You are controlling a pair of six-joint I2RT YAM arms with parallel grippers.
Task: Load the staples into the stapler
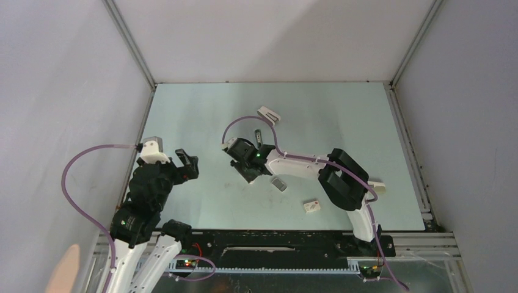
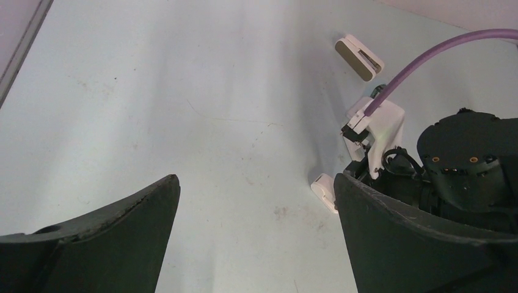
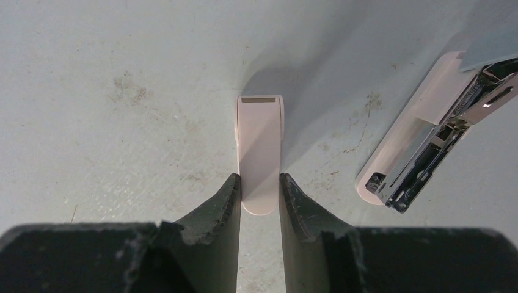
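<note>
My right gripper is going to let go of the cream-white bar, now held between its fingers beside the stapler, on the bare table (image 1: 327,142) just behind its arm's black elbow.
The stapler (image 1: 258,135) lies mid-table, slim and cream-white. In the right wrist view it (image 3: 421,134) lies open, its metal track bare and its lid raised. The staples (image 1: 279,183), a small grey block, lie just in front of the right forearm. My right gripper (image 1: 244,168) is down at the table beside the stapler, shut (image 3: 259,178) on the near end of a slim cream-white bar (image 3: 259,140) lying flat, not the stapler. The bar also shows in the left wrist view (image 2: 322,190). My left gripper (image 1: 186,165) hangs open and empty (image 2: 256,183) over the table's left side.
A white wedge-shaped stapler (image 1: 267,114) lies behind the stapler and shows in the left wrist view (image 2: 359,58). A small white box with a red mark (image 1: 312,207) sits front centre-right. A white object (image 1: 375,185) pokes out to the right of the right elbow. Walls enclose the table.
</note>
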